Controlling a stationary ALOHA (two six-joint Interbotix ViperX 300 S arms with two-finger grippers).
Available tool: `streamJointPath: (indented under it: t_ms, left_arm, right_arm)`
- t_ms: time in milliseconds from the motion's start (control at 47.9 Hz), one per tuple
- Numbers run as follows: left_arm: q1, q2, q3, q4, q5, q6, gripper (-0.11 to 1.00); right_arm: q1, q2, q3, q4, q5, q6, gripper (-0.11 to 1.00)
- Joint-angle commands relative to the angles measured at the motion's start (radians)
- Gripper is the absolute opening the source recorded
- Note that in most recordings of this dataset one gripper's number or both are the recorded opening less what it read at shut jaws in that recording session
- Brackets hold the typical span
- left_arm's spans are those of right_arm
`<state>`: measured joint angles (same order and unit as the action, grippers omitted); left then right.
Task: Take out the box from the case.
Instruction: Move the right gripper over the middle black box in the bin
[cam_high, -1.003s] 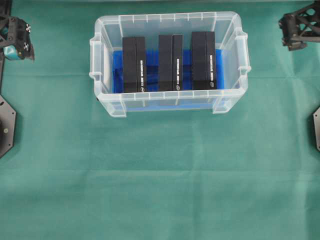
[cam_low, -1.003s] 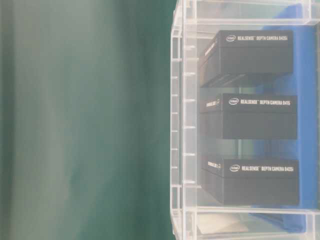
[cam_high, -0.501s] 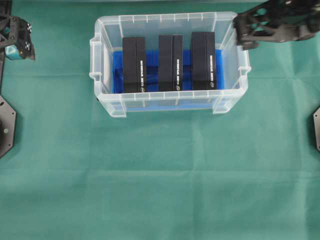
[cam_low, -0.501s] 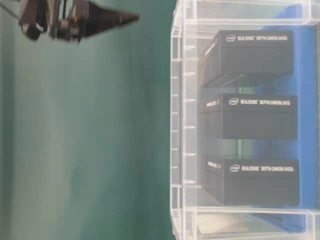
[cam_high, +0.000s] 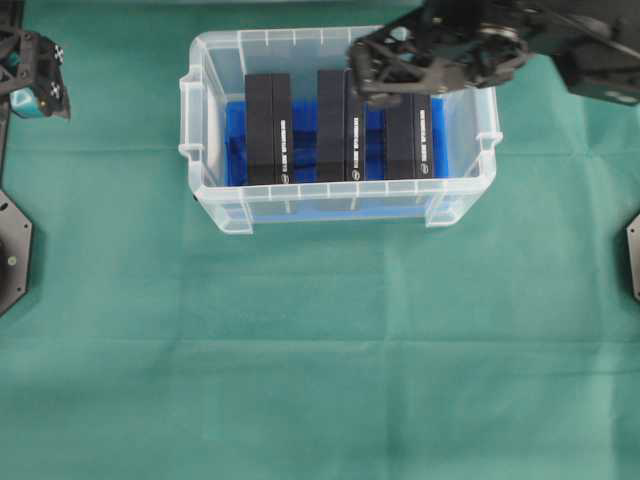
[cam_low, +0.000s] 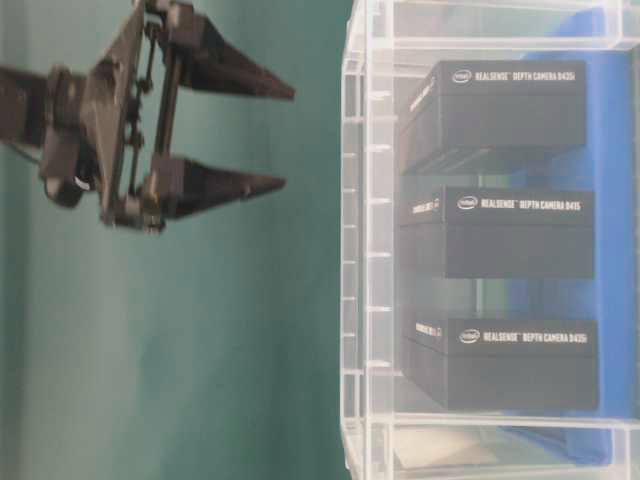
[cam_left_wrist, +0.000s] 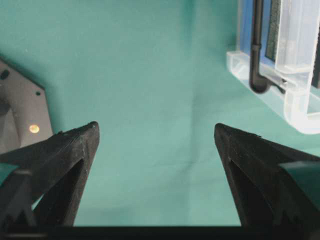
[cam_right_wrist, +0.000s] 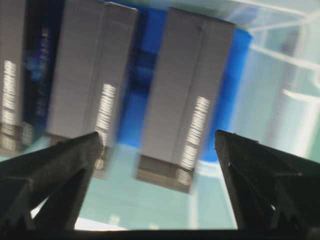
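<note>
The middle black box in the case is next for my right gripper, which should go there and close around its long sides (cam_high: 342, 125) (cam_right_wrist: 87, 82), about halfway along.
The case (cam_high: 318, 206) is a clear plastic bin with a blue floor, standing at the back middle of the green cloth. Inside it, three black boxes stand side by side: left (cam_high: 268, 128), middle (cam_high: 341, 140) and right (cam_high: 408, 145). My right gripper (cam_high: 360, 72) hangs open over the case's back, above the middle and right boxes, touching nothing. In the right wrist view the right gripper (cam_right_wrist: 158, 135) frames one box (cam_right_wrist: 187, 100), blurred. The table-level view shows the right gripper (cam_low: 285, 140) well above the case (cam_low: 360, 250). My left gripper (cam_high: 32, 82) stays open at the far left.
Green cloth (cam_high: 320, 350) covers the whole table in front of the case. Dark arm base plates sit at the left edge (cam_high: 12, 255) and the right edge (cam_high: 633, 255). The left gripper (cam_left_wrist: 156, 127) has the case's corner (cam_left_wrist: 295, 107) up to its right.
My right arm has swung in from the right edge to above the case, jaws still wide. The left arm, the case and the boxes have not moved.
</note>
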<state>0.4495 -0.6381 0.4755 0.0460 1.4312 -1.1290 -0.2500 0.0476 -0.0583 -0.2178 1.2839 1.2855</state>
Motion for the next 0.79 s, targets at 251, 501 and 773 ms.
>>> streamJointPath:
  t_ms: [251, 501, 773]
  left_arm:
    - [0.003, -0.006, -0.025, 0.003, -0.015, 0.005, 0.96]
    - [0.003, -0.014, -0.021, 0.003, -0.015, 0.005, 0.96]
    - [0.003, -0.021, -0.018, 0.003, -0.017, 0.005, 0.96]
  right_arm:
    - [0.025, 0.091, -0.156, -0.003, -0.02, 0.02, 0.95]
    - [0.032, 0.132, -0.207, -0.003, -0.017, 0.028, 0.95]
    - [0.034, 0.137, -0.209, -0.002, -0.015, 0.029, 0.95]
